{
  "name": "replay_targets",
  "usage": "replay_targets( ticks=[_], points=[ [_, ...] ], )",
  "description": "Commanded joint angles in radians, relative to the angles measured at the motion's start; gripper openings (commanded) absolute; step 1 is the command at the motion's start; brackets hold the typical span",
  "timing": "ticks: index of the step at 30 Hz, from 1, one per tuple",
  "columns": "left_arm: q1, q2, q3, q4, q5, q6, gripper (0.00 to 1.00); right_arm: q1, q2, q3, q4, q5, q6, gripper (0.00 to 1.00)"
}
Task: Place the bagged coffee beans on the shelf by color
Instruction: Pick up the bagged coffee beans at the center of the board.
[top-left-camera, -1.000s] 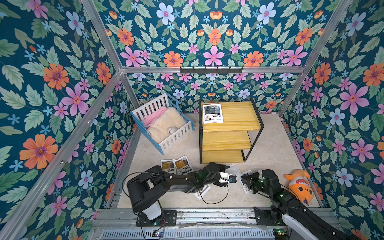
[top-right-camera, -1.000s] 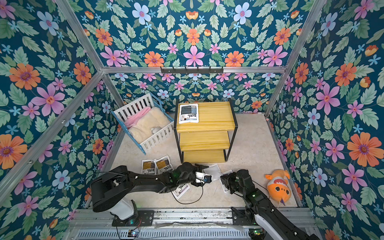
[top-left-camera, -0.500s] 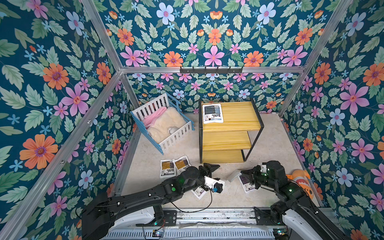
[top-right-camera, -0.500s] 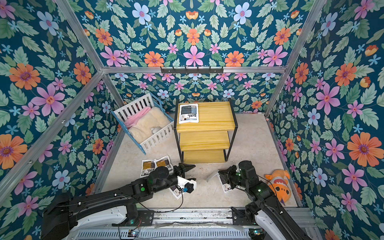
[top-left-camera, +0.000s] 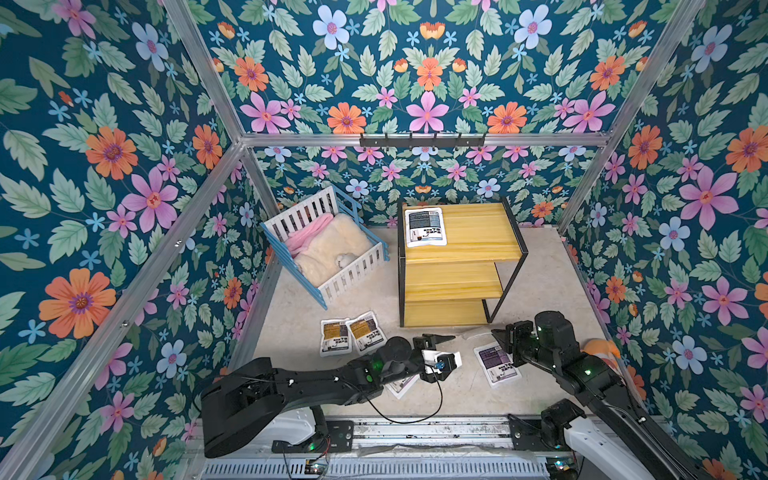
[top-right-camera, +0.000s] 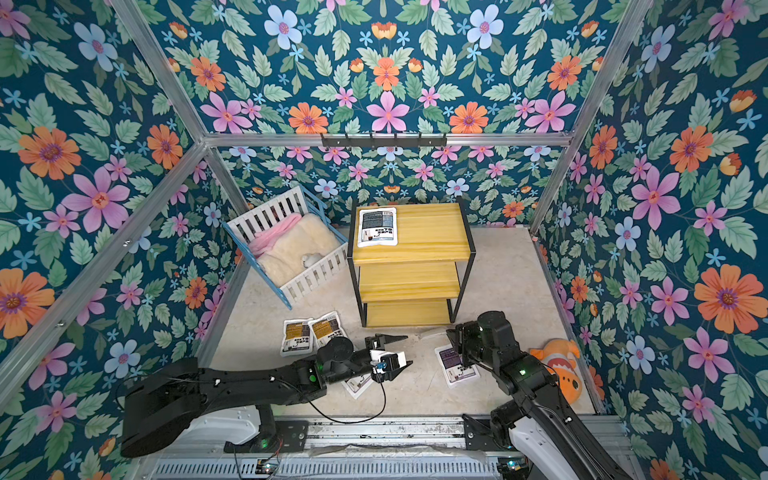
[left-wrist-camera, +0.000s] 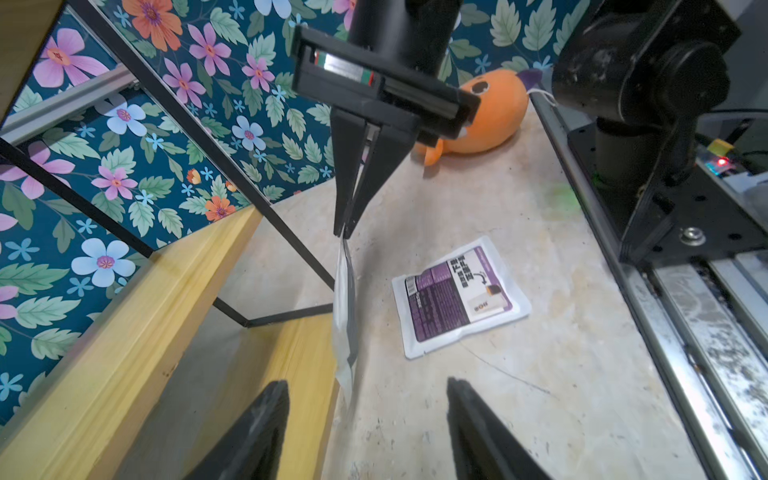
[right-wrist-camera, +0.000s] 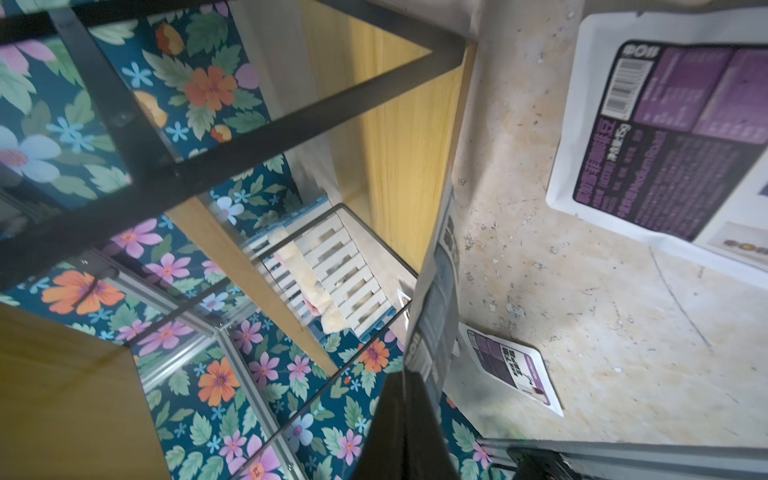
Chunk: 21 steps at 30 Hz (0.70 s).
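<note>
I need to take the bag's loose end (left-wrist-camera: 345, 374) with my left gripper, as the grey-labelled bag hangs edge-on from my right gripper, before my right gripper opens and turns its wrist.
The shelf (top-left-camera: 478, 232) stands at the back with one blue-grey bag (top-left-camera: 424, 226) on its top board. My right gripper (top-left-camera: 494, 332) is shut on a grey-labelled bag (left-wrist-camera: 345, 311), which hangs edge-on off the floor beside the shelf's lowest board. My left gripper (top-left-camera: 457, 347) is open and holds nothing; in the left wrist view the hanging bag's free end sits just ahead of its fingers (left-wrist-camera: 266, 415). Two yellow-brown bags (top-left-camera: 349, 334) lie on the floor to the left. One purple bag (top-left-camera: 496, 363) lies under the right arm, another (top-left-camera: 401, 386) under the left arm.
A white-and-blue crib (top-left-camera: 328, 249) with fleece stands left of the shelf. An orange plush toy (top-left-camera: 602, 347) lies by the right wall. The metal rail (top-left-camera: 415, 428) with both arm bases runs along the front edge. Floral walls close in on three sides.
My right gripper has lifted its bag off the floor and moved it toward the shelf. The left arm swung back and then forward again, and its jaws have narrowed a little.
</note>
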Motion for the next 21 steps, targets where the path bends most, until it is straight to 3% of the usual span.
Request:
replay_targets(
  ticks=[1,11,21],
  points=[
    [0.001,0.057,0.021,0.165,-0.027,-0.025,0.65,0.002,0.008,-0.001,0.025,0.042,0.042,0.00],
    [0.004,0.227,0.136,0.167,-0.002,0.012,0.55,0.001,0.025,-0.006,0.064,0.014,0.025,0.00],
    [0.005,0.258,0.169,0.122,-0.001,0.049,0.28,0.001,0.028,-0.009,0.080,-0.002,0.012,0.00]
  ],
)
